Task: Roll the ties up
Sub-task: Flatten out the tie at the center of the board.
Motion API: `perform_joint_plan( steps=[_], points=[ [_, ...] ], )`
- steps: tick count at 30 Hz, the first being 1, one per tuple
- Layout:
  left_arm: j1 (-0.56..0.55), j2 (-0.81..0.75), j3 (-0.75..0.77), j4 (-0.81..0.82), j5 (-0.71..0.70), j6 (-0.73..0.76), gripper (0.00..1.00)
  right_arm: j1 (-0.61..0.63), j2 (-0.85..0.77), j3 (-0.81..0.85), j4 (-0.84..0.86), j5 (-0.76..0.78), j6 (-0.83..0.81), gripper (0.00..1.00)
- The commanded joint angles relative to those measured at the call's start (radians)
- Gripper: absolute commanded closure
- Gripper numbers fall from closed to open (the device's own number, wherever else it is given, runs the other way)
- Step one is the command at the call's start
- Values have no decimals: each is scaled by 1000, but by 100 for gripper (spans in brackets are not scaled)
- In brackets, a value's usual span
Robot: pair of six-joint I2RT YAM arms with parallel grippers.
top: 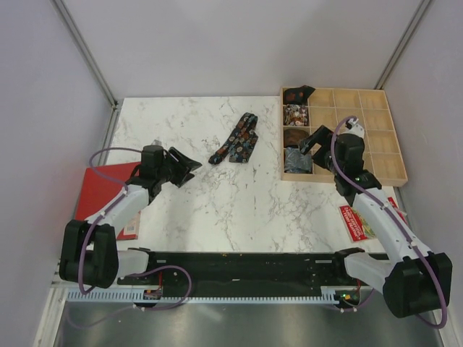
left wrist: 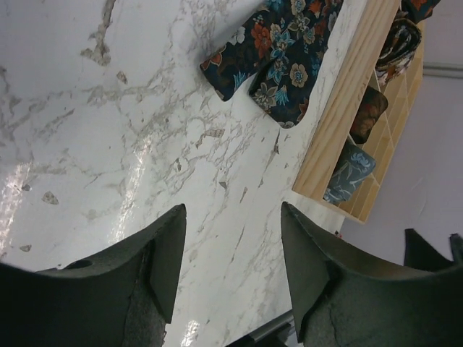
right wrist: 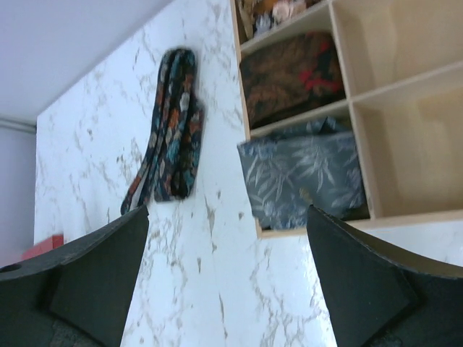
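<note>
The dark floral tie lies doubled over, so next my left gripper takes the tie's closest loose end (top: 215, 158) and stretches it out before rolling.
A dark floral tie (top: 239, 137) lies folded in a flat strip on the marble table, left of the wooden box. It also shows as the tie (left wrist: 278, 50) at the top of the left wrist view and as the tie (right wrist: 170, 123) in the right wrist view. My left gripper (top: 190, 166) hovers left of the tie's near end, apart from it. In its own view the left gripper (left wrist: 231, 210) has its jaws apart over bare marble, nothing between them. My right gripper (top: 311, 142) is over the box's left column. The right gripper (right wrist: 227, 210) stands wide open and empty.
A wooden compartment box (top: 376, 137) stands at the back right, its left column holding rolled ties such as a grey-blue roll (right wrist: 304, 173) and a brown-red roll (right wrist: 289, 76). A red booklet (top: 108, 189) lies at the left edge and another red booklet (top: 356, 220) at the right front.
</note>
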State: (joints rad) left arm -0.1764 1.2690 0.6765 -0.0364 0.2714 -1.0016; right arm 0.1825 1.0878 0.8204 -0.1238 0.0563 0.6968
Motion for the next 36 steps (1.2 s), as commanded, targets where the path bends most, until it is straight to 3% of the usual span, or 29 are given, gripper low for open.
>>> perform_joint_plan(
  steps=[1, 10, 15, 25, 31, 36],
  points=[
    [-24, 6, -18, 95, -30, -218, 39, 70, -42, -85, -33, -69, 105, 2],
    [-44, 226, -8, 259, 6, -348, 42, 210, -97, -170, -36, 20, 138, 2],
    [-60, 317, -29, 354, -37, -428, 45, 229, -118, -168, -53, 22, 136, 2],
    [-107, 463, 40, 377, -132, -474, 48, 235, -161, -179, -77, 14, 107, 2],
    [-124, 509, 63, 388, -195, -505, 53, 233, -183, -188, -89, 14, 87, 2],
    [-141, 449, 32, 429, -251, -485, 53, 235, -193, -198, -97, 17, 73, 2]
  ],
)
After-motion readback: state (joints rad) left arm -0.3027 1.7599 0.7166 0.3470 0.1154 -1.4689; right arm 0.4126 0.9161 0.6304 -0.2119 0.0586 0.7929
